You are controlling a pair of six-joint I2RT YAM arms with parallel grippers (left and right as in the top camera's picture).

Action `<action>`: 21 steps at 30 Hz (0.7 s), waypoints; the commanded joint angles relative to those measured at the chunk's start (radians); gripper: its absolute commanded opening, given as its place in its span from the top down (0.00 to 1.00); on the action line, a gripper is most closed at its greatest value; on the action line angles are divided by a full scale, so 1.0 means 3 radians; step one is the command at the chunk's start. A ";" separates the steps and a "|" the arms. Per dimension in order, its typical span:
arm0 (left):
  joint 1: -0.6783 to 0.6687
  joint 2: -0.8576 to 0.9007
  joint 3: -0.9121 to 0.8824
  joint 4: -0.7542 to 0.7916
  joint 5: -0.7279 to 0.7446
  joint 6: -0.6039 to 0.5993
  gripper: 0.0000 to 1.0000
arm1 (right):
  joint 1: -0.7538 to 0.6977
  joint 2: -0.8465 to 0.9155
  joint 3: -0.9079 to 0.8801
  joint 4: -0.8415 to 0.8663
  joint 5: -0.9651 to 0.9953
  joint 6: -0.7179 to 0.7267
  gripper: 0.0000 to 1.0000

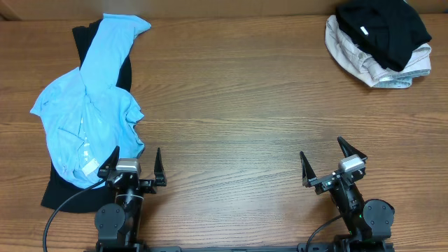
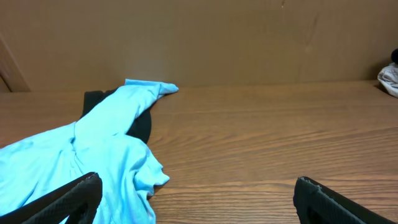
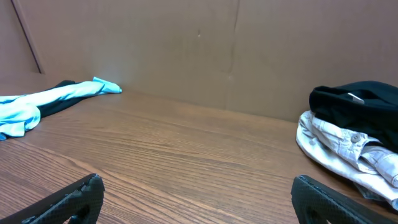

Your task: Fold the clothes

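Note:
My left gripper is going to close on the small pointed corner [image 1: 140,115] [image 2: 160,178] of the light blue T-shirt, where it sticks out toward the middle of the table.
A crumpled light blue T-shirt [image 1: 91,112] lies at the table's left, on top of a black garment [image 1: 66,189]. A white neck label [image 1: 89,166] shows near its front end. It also shows in the left wrist view [image 2: 93,143] and far left in the right wrist view [image 3: 37,99]. My left gripper [image 1: 134,168] is open and empty, just right of the shirt's front edge; one finger lies over the cloth in the left wrist view [image 2: 196,199]. My right gripper [image 1: 332,164] is open and empty over bare wood [image 3: 196,199].
A pile of a black garment [image 1: 381,28] on a beige-white garment [image 1: 378,66] sits at the back right corner, seen also in the right wrist view [image 3: 354,134]. A brown wall stands behind the wooden table [image 1: 238,105].

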 commanded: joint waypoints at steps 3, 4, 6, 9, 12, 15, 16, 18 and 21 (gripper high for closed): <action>0.0020 -0.0042 -0.0013 -0.0003 -0.0022 -0.0045 0.00 | 0.0015 -0.0036 -0.0034 0.0018 0.0022 0.0011 0.00; 0.0020 -0.0042 -0.0013 -0.0003 -0.0022 -0.0045 0.00 | 0.0015 -0.0036 -0.0034 0.0018 0.0022 0.0011 0.00; 0.0020 -0.0042 -0.0013 -0.0003 -0.0022 -0.0045 0.00 | 0.0015 -0.0036 -0.0034 0.0018 0.0020 0.0011 0.00; 0.0020 -0.0042 -0.0013 -0.0003 -0.0022 -0.0045 0.00 | 0.0015 -0.0036 -0.0034 0.0018 0.0022 0.0011 0.00; 0.0020 -0.0042 -0.0013 -0.0003 -0.0022 -0.0045 0.00 | 0.0015 -0.0036 -0.0034 0.0018 0.0022 0.0013 0.00; 0.0020 -0.0042 -0.0013 -0.0003 -0.0023 -0.0043 0.00 | 0.0015 -0.0036 -0.0034 0.0018 0.0022 0.0011 0.00; 0.0020 -0.0042 -0.0013 -0.0001 -0.0053 -0.0004 0.00 | 0.0015 -0.0036 -0.0034 0.0018 0.0022 0.0011 0.00; 0.0020 -0.0042 -0.0013 -0.0005 -0.0136 0.0065 0.00 | 0.0015 -0.0036 -0.0034 0.0018 0.0022 0.0011 0.00; 0.0020 -0.0042 -0.0013 -0.0004 -0.0182 0.0106 0.00 | 0.0015 -0.0036 -0.0034 0.0018 0.0022 0.0011 0.00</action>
